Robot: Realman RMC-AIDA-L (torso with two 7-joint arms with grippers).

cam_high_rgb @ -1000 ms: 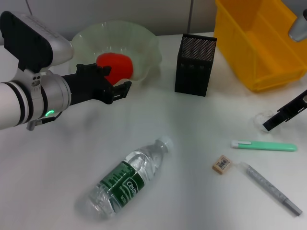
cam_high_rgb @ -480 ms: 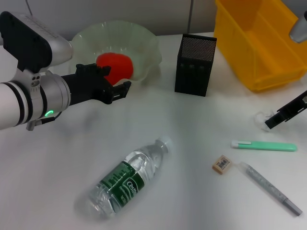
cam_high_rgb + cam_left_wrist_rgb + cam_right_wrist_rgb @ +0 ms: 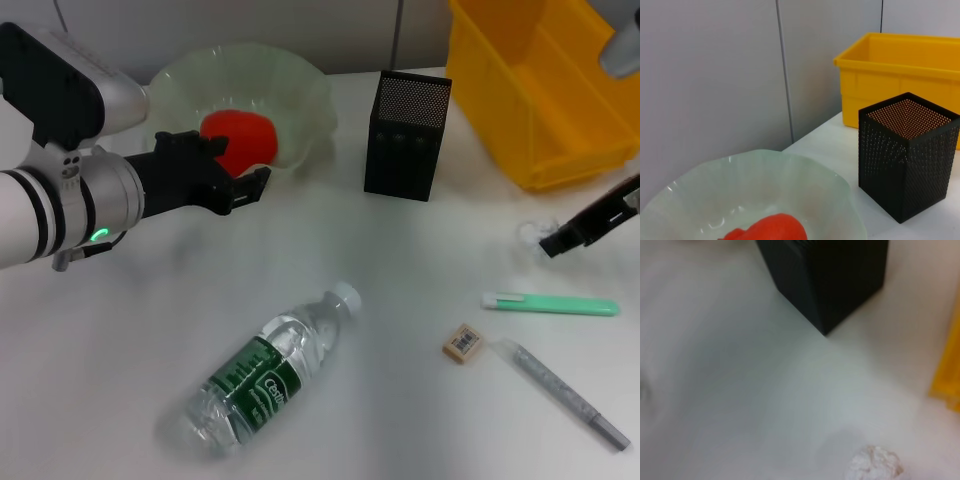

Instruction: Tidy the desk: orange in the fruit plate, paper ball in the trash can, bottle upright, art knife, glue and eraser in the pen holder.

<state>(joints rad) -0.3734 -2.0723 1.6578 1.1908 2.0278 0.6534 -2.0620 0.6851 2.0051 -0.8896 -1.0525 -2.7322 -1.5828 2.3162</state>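
Observation:
My right gripper has the paper ball to drop. It will let go of it inside the yellow bin (image 3: 566, 119), near the front side of the bin.
The orange (image 3: 238, 137) lies in the pale green fruit plate (image 3: 305, 85); my left gripper (image 3: 238, 172) hovers open just in front of that plate. At the right, my right gripper (image 3: 550, 243) is shut on the white paper ball (image 3: 528, 233), held slightly above the desk; the ball (image 3: 875, 465) also shows in the right wrist view. The bottle (image 3: 265, 375) lies on its side near the front. The green art knife (image 3: 550, 304), the eraser (image 3: 462, 343) and the grey glue stick (image 3: 565, 392) lie at the front right. The black mesh pen holder (image 3: 405, 135) stands mid-desk.
The yellow bin serving as trash can (image 3: 545, 90) stands at the back right, just behind the right gripper. In the left wrist view the plate's rim (image 3: 805, 170), the pen holder (image 3: 905, 155) and the bin (image 3: 900, 65) line up along the wall.
The right gripper has moved up and to the left, and the paper ball has come along with it. The left arm has stayed put.

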